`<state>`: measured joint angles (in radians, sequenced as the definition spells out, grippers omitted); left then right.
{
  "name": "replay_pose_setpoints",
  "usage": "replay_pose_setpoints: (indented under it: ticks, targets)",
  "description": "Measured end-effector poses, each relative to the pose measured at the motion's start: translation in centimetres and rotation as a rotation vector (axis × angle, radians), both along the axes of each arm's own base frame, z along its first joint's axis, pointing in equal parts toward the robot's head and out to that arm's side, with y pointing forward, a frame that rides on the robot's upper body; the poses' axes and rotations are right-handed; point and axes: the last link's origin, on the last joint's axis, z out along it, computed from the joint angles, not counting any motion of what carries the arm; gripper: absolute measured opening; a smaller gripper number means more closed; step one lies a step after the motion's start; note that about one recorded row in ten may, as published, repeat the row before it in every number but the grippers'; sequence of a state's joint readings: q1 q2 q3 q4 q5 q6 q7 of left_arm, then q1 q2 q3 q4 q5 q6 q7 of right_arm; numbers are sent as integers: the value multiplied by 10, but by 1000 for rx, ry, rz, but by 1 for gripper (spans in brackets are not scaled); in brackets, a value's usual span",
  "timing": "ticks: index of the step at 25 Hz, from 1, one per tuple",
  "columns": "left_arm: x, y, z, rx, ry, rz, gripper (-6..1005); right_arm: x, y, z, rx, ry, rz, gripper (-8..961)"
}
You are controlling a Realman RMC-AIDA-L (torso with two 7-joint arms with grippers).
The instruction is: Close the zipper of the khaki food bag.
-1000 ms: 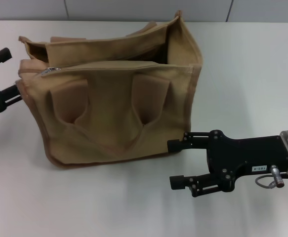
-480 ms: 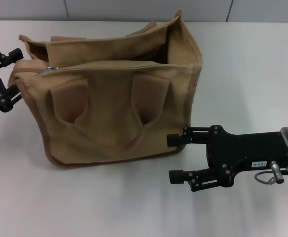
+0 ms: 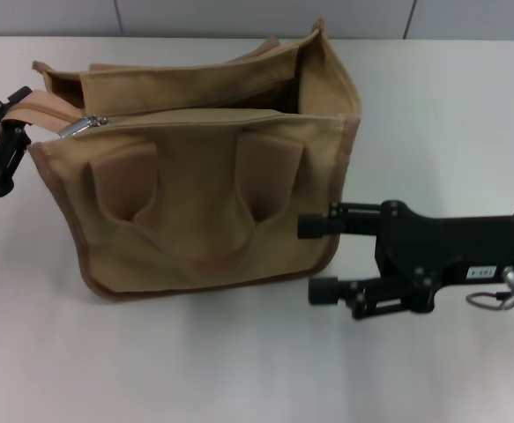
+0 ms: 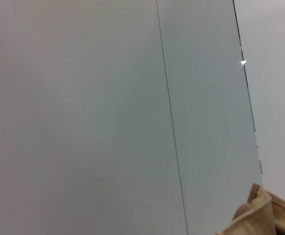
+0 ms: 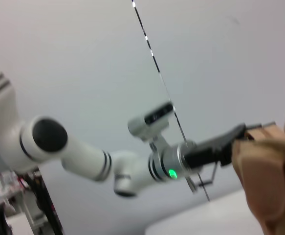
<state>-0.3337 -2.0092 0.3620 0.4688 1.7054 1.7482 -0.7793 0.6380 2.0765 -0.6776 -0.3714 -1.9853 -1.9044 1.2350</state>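
The robot's right gripper needs to next grab the zipper's silver slider point(image 3: 83, 126), beside the tan end flap of the khaki food bag.
The khaki food bag point(image 3: 204, 203) stands on the white table with its handles folded down over the near face. Its top gapes open at the right end. The zipper point(image 3: 186, 119) runs along the top, and its silver slider point(image 3: 82, 126) sits at the bag's left end. My left gripper point(image 3: 11, 113) is at that end, closing, one finger on each side of the tan end flap point(image 3: 40, 107). My right gripper point(image 3: 316, 257) is open by the bag's lower right corner, its upper finger against the fabric. A bit of the bag point(image 4: 267, 215) shows in the left wrist view.
The right wrist view shows my white left arm point(image 5: 98, 161) reaching to the bag's end point(image 5: 264, 181). White table point(image 3: 239, 370) extends in front of the bag and to its right. A grey wall point(image 3: 239, 13) runs behind the table.
My left gripper has stayed at the bag's left end and its fingers have narrowed around the end flap. My right gripper has risen, up against the bag's right corner.
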Motion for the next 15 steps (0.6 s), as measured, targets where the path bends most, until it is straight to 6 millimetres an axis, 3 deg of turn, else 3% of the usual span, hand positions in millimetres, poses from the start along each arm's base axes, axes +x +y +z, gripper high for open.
replay_pose_setpoints:
  ticks: [3, 8, 15]
  targets:
    - [3, 1, -3, -2, -17, -2, 32, -9, 6, 9, -14, 59, -24, 818]
    - [10, 2, -5, 34, -69, -14, 28, -31, 21, 20, -57, 136, -72, 817]
    - [16, -1, -1, 69, -116, -47, 22, -74, 53, 22, -196, 112, -149, 817]
